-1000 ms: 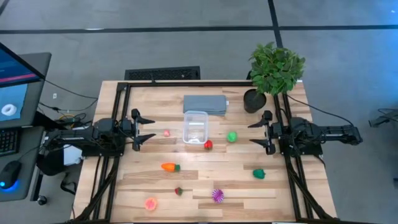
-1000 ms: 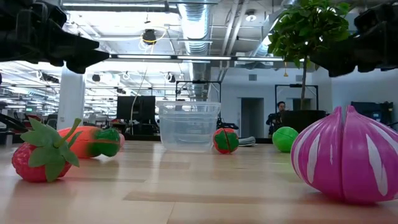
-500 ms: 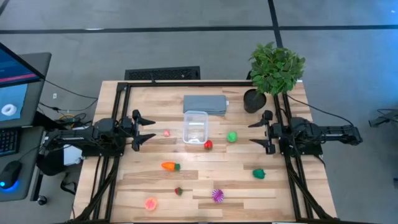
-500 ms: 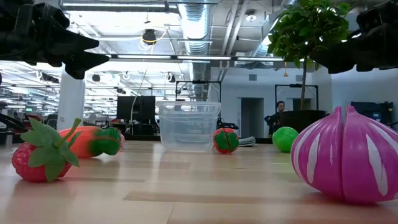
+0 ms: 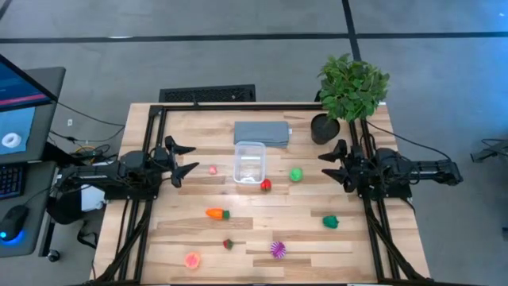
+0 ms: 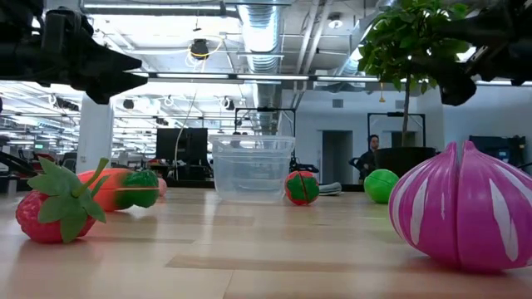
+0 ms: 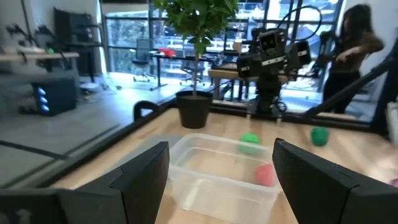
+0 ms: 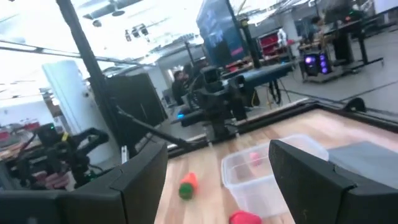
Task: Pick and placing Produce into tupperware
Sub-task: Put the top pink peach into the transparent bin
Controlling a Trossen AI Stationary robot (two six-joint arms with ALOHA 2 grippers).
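The robot's left gripper needs to next move to the small pink piece beside the clear tub and close around the small pink piece's middle [image 5: 213, 169].
The clear tub [image 5: 249, 161] stands upright mid-table, also seen in the low view [image 6: 251, 169]. Toy produce lies scattered around it on the wood. A red fruit [image 5: 266, 185] and a green ball [image 5: 296, 175] lie to its right, a small pink piece [image 5: 213, 169] to its left. Nearer the front are a carrot [image 5: 216, 213], a green pepper [image 5: 330, 222], a strawberry [image 5: 228, 244], a purple bulb with white stripes [image 5: 278, 249] and a pink fruit [image 5: 192, 260]. My left gripper [image 5: 189, 157] hovers open left of the tub. My right gripper [image 5: 328, 164] hovers open to its right.
A flat grey pad [image 5: 262, 133] lies behind the tub. A potted plant [image 5: 352, 87] stands at the far right corner. A purple, white-striped bulb [image 6: 461, 208] sits close to the low camera. A person [image 7: 351, 50] stands beyond the table. Bare wood lies between the pieces.
Both grippers have turned a little where they hover, and the right one has risen slightly. Both have stayed open. The tub and the produce have not moved.
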